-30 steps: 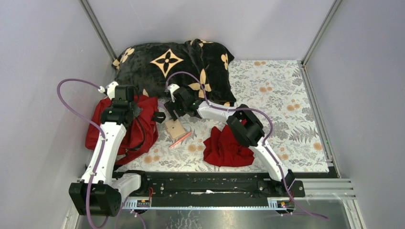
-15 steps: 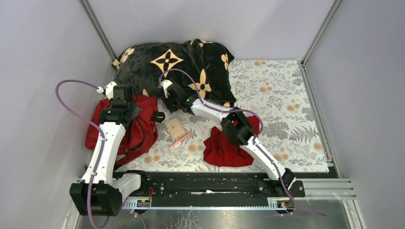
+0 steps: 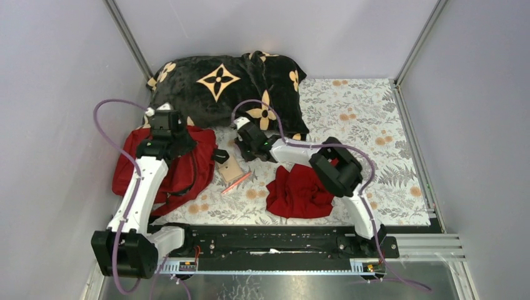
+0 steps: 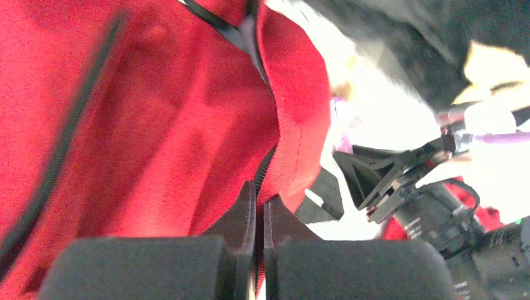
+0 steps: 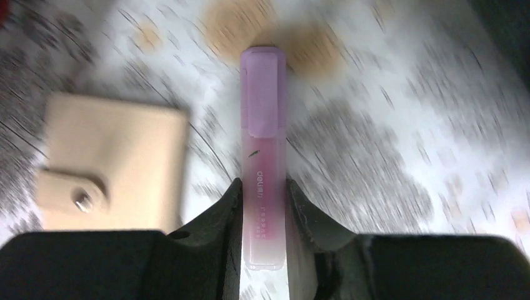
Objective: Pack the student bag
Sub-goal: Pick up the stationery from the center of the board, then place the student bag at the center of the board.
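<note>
Next, I lay the purple-pink highlighter on the patterned cloth (image 3: 301,145) between the black blanket and the dark-red cloth with my right gripper. The highlighter now hovers beside the bag, over the cloth.
The student bag (image 3: 187,170) is a red backpack lying at the table's left. My left gripper (image 3: 203,150) is shut on its zipper edge (image 4: 270,164), pinching the red fabric (image 4: 156,125) between the fingertips (image 4: 245,209). My right gripper (image 3: 242,152) hovers just right of the bag, over the patterned cloth. In the right wrist view it (image 5: 264,187) is shut on a purple-pink highlighter (image 5: 263,131), which sticks out forward past the fingers.
A tan wallet (image 3: 230,167) (image 5: 112,169) and a red pen (image 3: 236,182) lie between the arms. A dark-red cloth (image 3: 297,194) is bunched under the right arm. A black flower-patterned blanket (image 3: 225,84) fills the back left.
The right gripper has closed on the highlighter and drawn back to the right. The left arm has shifted right, still gripping the bag's edge.
</note>
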Robot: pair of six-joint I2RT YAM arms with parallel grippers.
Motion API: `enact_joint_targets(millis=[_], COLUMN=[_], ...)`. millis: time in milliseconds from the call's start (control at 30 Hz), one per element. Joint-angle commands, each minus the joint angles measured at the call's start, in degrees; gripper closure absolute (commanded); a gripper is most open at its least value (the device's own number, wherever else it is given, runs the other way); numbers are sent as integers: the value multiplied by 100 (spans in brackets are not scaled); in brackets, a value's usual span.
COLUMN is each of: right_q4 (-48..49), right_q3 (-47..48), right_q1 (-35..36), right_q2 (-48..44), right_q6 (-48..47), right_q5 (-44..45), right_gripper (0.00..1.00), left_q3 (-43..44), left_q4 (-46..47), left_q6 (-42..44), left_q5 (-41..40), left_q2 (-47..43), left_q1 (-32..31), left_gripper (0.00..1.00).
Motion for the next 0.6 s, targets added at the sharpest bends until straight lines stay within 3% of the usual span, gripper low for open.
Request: enact_joint_targets(millis=[0,67,133,233,267,333,433,567], right_q4=[-421,-397,-397,-396,-397,-381,-270,-70], right_q3=[-1505,-2006,-2390,-2758,-2825,-2927,-3043,-3065], right_q1=[-361,-445,-493,-532,-541,-549,-583,-601], right_q2=[-1036,-1436,-1682,-1949,-2020,-2180,-2479,-2719], right_q6=[878,1082,1188,1323,1366,1462,1592,1655], right_q5=[475,561,677,679,663,646,513,173], right_gripper=[100,100,100,100,100,100,100,100], left_q3=[-172,-101,11,316,452,736,972,1029], left_q4=[953,1063,1128,1013,880,492,74,-308], left_q6=[242,298,425,673,764,838,709,530], left_q5=[776,839,1122,1400,1394,960,-399,-1121], left_q2=[135,302,512,873,982,1121,1056,961], left_q1=[-805,-1212,-1448,-1631,-1658,-1658,-1544,-828], left_gripper=[100,98,82,27,19,15,23,26])
